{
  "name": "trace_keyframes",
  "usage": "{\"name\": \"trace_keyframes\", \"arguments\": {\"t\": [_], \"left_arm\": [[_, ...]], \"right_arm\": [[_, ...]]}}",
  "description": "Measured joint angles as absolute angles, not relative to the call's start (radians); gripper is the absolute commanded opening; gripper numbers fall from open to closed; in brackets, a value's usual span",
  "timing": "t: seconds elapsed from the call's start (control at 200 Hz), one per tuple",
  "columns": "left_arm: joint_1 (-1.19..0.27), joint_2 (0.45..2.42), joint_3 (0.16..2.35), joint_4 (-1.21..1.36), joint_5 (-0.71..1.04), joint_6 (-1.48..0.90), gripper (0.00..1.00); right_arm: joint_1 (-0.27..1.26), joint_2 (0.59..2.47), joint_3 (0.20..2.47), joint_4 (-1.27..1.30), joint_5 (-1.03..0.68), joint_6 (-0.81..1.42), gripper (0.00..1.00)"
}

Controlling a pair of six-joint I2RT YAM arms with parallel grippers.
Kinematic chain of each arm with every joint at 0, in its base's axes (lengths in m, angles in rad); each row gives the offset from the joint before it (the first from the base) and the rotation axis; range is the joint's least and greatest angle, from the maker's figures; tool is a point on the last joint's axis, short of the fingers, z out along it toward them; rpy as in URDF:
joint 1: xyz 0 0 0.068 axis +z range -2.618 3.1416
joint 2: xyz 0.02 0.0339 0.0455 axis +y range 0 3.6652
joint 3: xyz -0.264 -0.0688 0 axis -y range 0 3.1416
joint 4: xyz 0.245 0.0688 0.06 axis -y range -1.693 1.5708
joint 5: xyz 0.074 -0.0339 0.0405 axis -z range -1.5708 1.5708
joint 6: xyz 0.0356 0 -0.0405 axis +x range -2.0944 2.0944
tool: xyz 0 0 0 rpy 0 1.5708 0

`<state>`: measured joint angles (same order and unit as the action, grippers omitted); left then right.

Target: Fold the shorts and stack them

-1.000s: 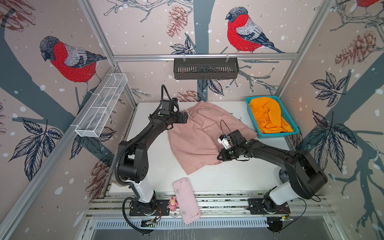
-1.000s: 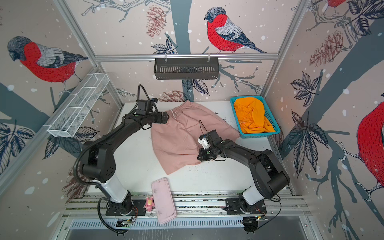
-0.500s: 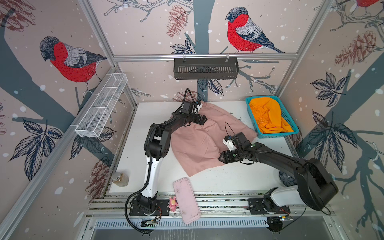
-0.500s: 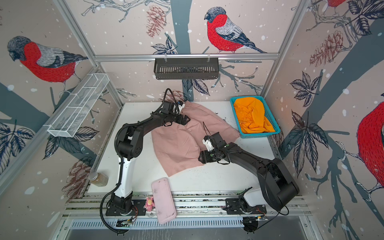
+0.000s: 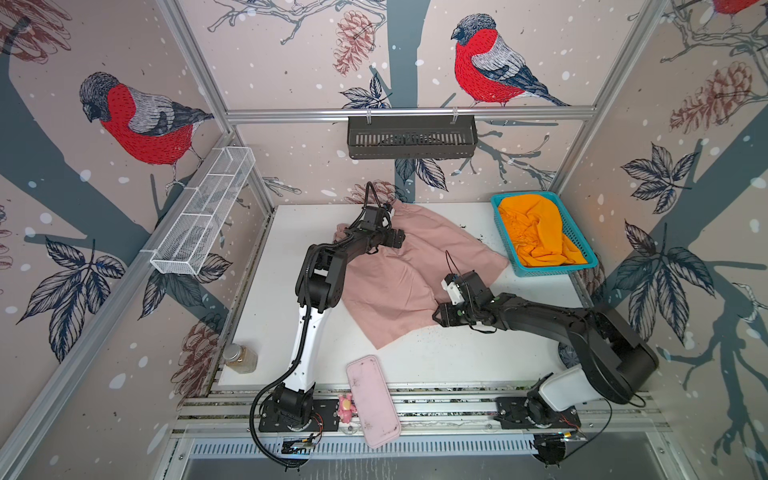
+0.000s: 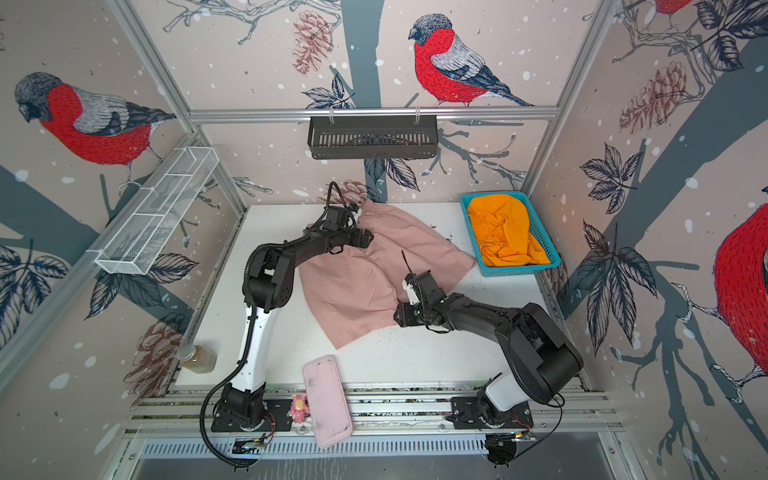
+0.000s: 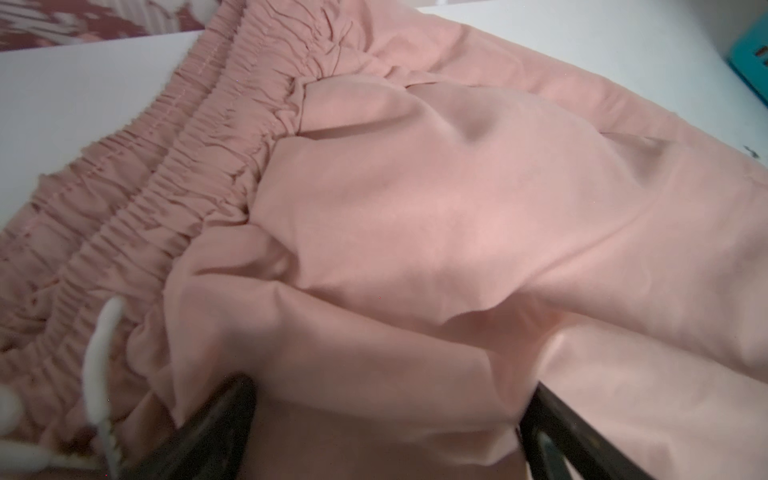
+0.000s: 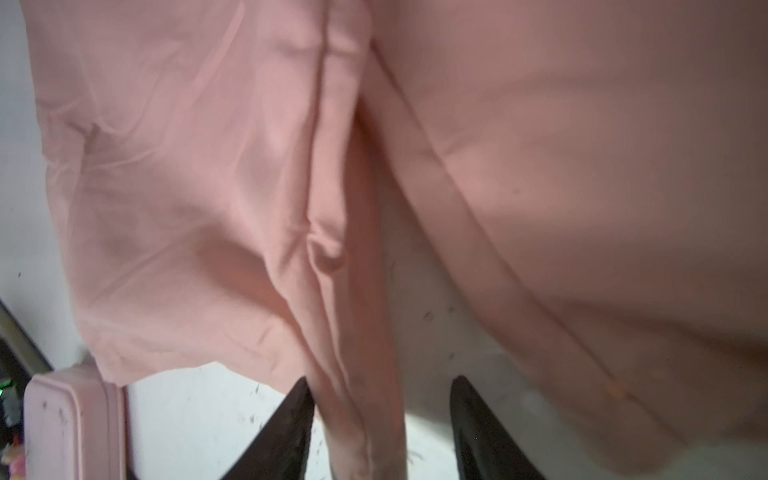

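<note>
My left gripper grabs the dusty pink shorts next at the waistband's end (image 5: 340, 232) on the side that faces the white wire shelf.
The dusty pink shorts (image 5: 399, 282) (image 6: 353, 282) lie spread on the white table (image 5: 457, 357), waistband toward the back wall. My left gripper (image 5: 397, 239) (image 7: 386, 415) hangs low over them just below the gathered waistband (image 7: 187, 158). Its jaws stand wide open and a bulge of pink cloth lies between them; the white drawstring (image 7: 97, 353) is beside it. My right gripper (image 5: 438, 318) (image 8: 379, 386) is open at the inner leg edge. A loose fold of the pink shorts (image 8: 187, 187) runs between its fingers without being pinched. The orange shorts (image 5: 536, 232) (image 6: 503, 232) lie crumpled in the basket.
The teal mesh basket (image 5: 552, 268) stands at the back right corner. A rigid pink tray (image 5: 372, 405) (image 8: 62, 424) overhangs the front edge, and a jar (image 5: 241, 358) sits at the front left corner. A black basket (image 5: 411, 137) and a white wire shelf (image 5: 203, 216) hang on the walls.
My left gripper has moved right from the waistband's left end to over the shorts, and its elbow has swung inward. The right gripper's jaws have opened from shut.
</note>
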<state>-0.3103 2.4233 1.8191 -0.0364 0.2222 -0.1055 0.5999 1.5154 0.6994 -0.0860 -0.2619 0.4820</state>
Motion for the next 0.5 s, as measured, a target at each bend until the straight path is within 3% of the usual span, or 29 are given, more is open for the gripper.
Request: {"name": "trace_keyframes", "arguments": {"t": [0.265,0.5], "left_arm": [[-0.257,2.295,1.644,-0.03,0.166,-0.185,0.98],[-0.256,2.199,1.638,-0.065,0.178,-0.202,0.98]], "right_arm": [[0.646,1.509,0.783,-0.088,-0.262,0.393,0.75],[0.741,1.604,0.781,-0.045,-0.262,0.432,0.77]]}}
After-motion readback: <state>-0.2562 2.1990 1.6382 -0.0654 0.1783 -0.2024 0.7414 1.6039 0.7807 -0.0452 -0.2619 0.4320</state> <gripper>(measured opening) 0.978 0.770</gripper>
